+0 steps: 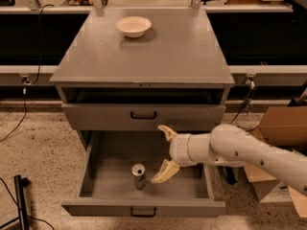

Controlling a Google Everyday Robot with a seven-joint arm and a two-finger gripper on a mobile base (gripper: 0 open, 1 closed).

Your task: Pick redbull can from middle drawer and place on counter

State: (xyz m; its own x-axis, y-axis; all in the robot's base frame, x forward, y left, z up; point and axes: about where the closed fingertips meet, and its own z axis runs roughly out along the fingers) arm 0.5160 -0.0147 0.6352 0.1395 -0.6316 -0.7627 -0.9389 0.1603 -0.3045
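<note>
I need to next move my gripper to the redbull can in the open drawer and close it on the can's sides [139, 175] just below its top.
The redbull can [139, 175] stands upright on the floor of the open middle drawer [110, 157], near its front. My gripper [163, 154] hangs over the drawer just right of the can, apart from it. It is open and empty; one cream finger [166, 131] points up-left and the other [164, 172] points down toward the can. The grey counter [158, 51] is the cabinet top above.
A white bowl [133, 26] sits at the back of the counter. A shut grey drawer front with a black handle [143, 115] is above the open drawer. Cardboard boxes [278, 143] stand on the floor at the right. Cables and a black post [20, 200] are at the left.
</note>
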